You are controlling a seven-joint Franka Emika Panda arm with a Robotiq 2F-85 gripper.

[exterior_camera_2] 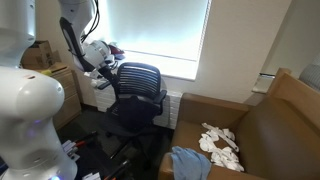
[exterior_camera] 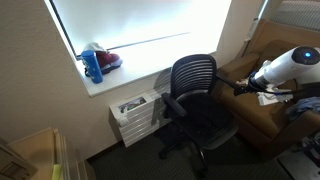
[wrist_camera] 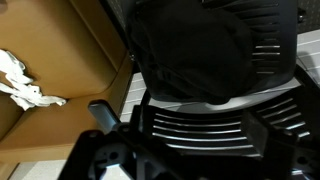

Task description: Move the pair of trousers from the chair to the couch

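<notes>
The fingers of my gripper need to next go down to the black trousers on the chair's seat and close on their edge (exterior_camera: 212,104) (wrist_camera: 222,82) next to the backrest.
A black mesh office chair (exterior_camera: 195,95) stands between the window wall and the brown couch (exterior_camera: 255,120), and shows in both exterior views (exterior_camera_2: 135,88). Its seat (wrist_camera: 190,45) is dark, and I can make out black trousers on it in the wrist view. A blue-grey garment that looks like trousers (exterior_camera_2: 187,162) lies over the couch's front edge, next to crumpled white cloth (exterior_camera_2: 222,143). My gripper (exterior_camera: 240,87) hovers beside the chair's backrest. In the wrist view the slatted backrest (wrist_camera: 200,120) fills the lower part of the frame, and my fingers are lost in the dark.
A white slatted heater (exterior_camera: 135,115) stands under the window sill, which holds a blue bottle (exterior_camera: 92,66) and a red item (exterior_camera: 108,60). The white cloth also shows in the wrist view (wrist_camera: 25,85). Cardboard boxes (exterior_camera_2: 45,55) stand behind the robot.
</notes>
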